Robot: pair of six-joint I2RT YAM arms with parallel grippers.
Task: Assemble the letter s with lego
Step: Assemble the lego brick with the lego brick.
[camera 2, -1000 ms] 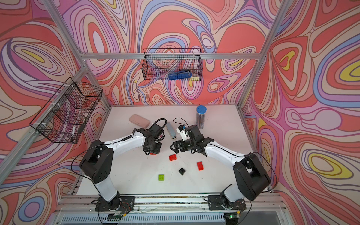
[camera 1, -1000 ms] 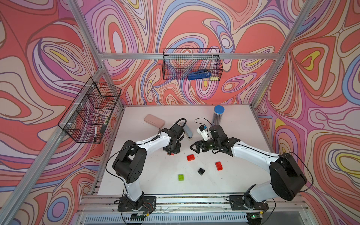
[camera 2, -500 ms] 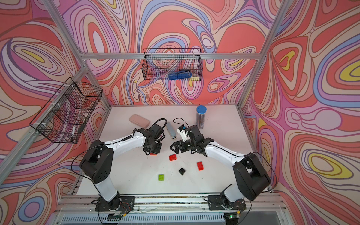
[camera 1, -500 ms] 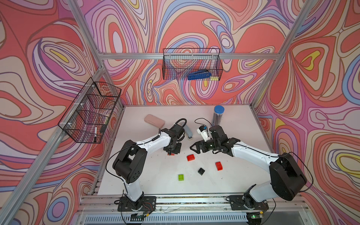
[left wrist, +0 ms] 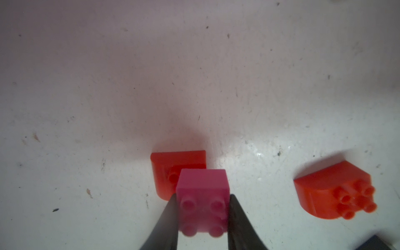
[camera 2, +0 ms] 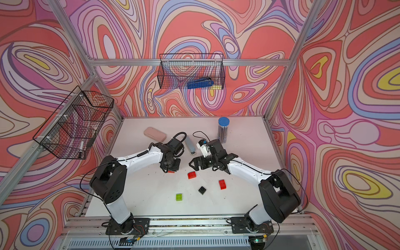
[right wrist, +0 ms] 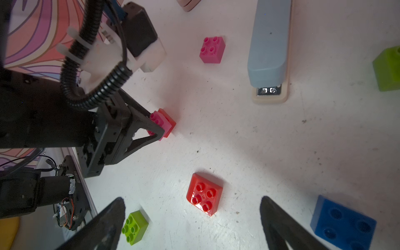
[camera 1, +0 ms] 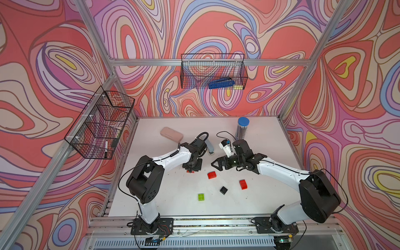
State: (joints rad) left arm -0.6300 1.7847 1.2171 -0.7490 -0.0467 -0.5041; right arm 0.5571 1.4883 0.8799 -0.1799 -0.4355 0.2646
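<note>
My left gripper is going to release the pink brick on the red brick's edge (camera 1: 194, 168) (left wrist: 200, 183) that faces the loose red brick.
My left gripper (left wrist: 203, 195) is shut on a pink brick (left wrist: 202, 186), its studs facing the wrist camera. That brick rests against a red brick (left wrist: 168, 166) lying on the white table; in both top views only a sliver of this red brick (camera 1: 190, 171) shows under the left gripper (camera 2: 171, 168). My right gripper (right wrist: 191, 198) hangs open over a loose red brick (right wrist: 204, 193), apart from it; in a top view the right gripper (camera 1: 216, 165) sits just behind this red brick (camera 1: 211, 175). Loose lego includes a red brick (camera 1: 243, 184), a black brick (camera 1: 223, 190) and a lime brick (camera 1: 201, 197).
A blue brick (right wrist: 342, 223), a second pink brick (right wrist: 212, 49) and another lime brick (right wrist: 387, 69) lie near the grey-blue stapler (camera 1: 209, 147). A pink case (camera 1: 171, 134) and a blue-lidded tube (camera 1: 242, 129) stand farther back. Wire baskets (camera 1: 213, 73) hang on the walls.
</note>
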